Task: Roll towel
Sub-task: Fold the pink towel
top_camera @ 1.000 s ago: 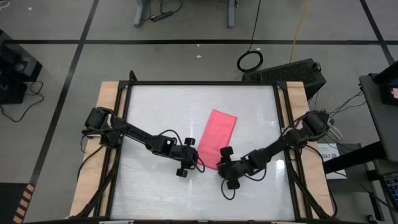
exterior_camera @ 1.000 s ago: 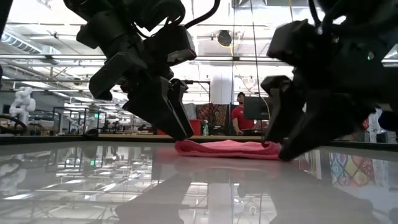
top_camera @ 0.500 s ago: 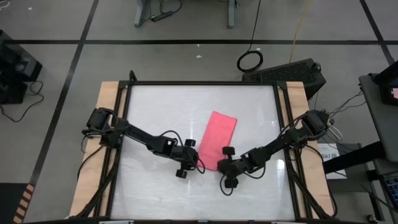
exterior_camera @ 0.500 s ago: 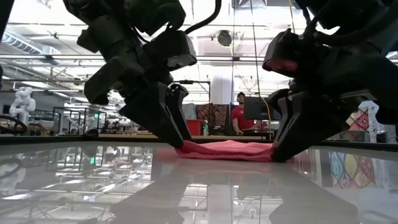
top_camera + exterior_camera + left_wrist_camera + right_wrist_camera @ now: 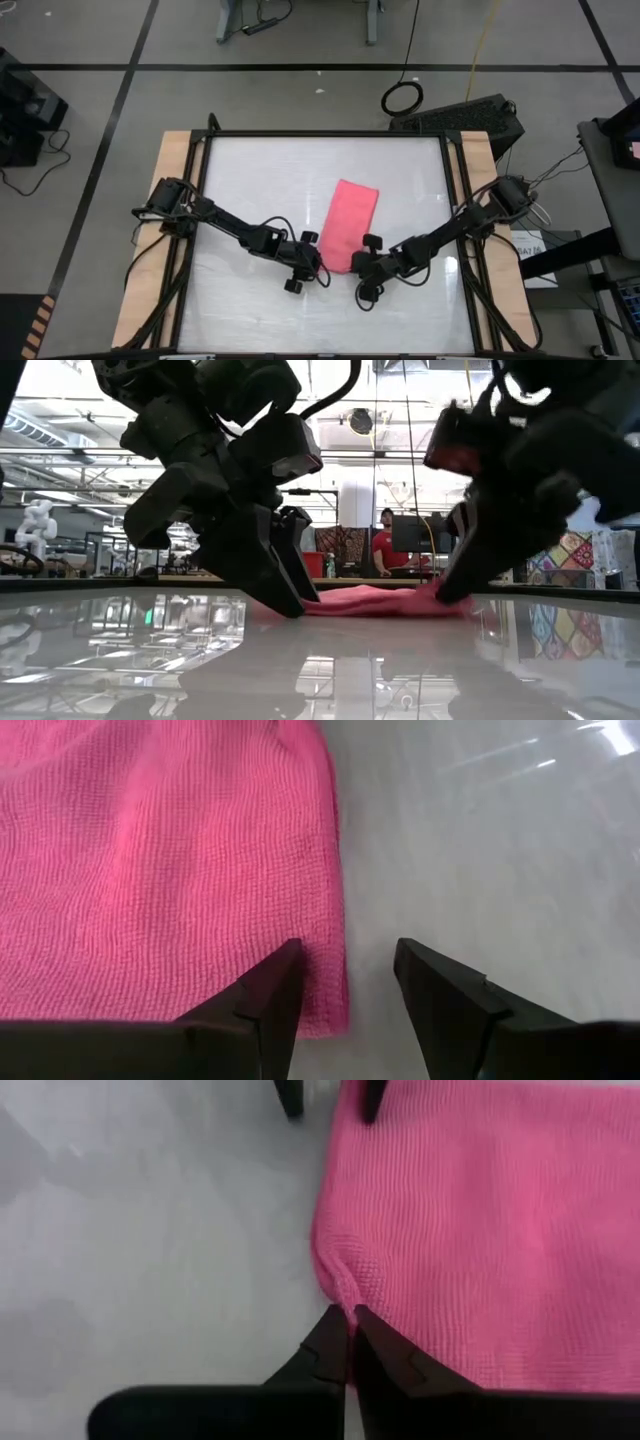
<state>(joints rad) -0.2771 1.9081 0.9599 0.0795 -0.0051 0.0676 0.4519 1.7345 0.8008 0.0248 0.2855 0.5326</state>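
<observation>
Next, I pinch the open near corner point(image 5: 331, 1022) with my left gripper and help my right gripper swing the pink towel square before rolling, because the towel slants away from my grippers.
The pink towel point(image 5: 351, 222) lies flat on the glossy white table as a narrow folded strip that slants from far right to near left. Both grippers are at its near short end. My left gripper point(image 5: 345, 970) is open at the near left corner point(image 5: 335, 1010). One finger point(image 5: 275, 982) stands over the cloth and the other point(image 5: 430, 982) over bare table; whether either touches, I cannot tell. My right gripper point(image 5: 350, 1318) is shut on the towel's near end, toward its right corner. My right gripper pinches the towel's near short edge point(image 5: 343, 1288) between its two fingers. The fingers come in low from the table's right, slanting down. The cloth bunches into a small pucker just ahead of the fingertips, and the rest of the towel lies flat on the table.
A black frame point(image 5: 320, 134) and wooden side rails point(image 5: 177, 160) border the table. Bare tabletop lies to the left, right and far side of the towel. In the room behind, a person in a red shirt point(image 5: 385, 545) stands far off.
My right gripper has shut on the towel's near end, bunching the edge a little. My left gripper has sunk lower and edged toward the table's near edge, staying open at the towel's corner. The rest of the towel has slid slightly toward the table's near edge.
</observation>
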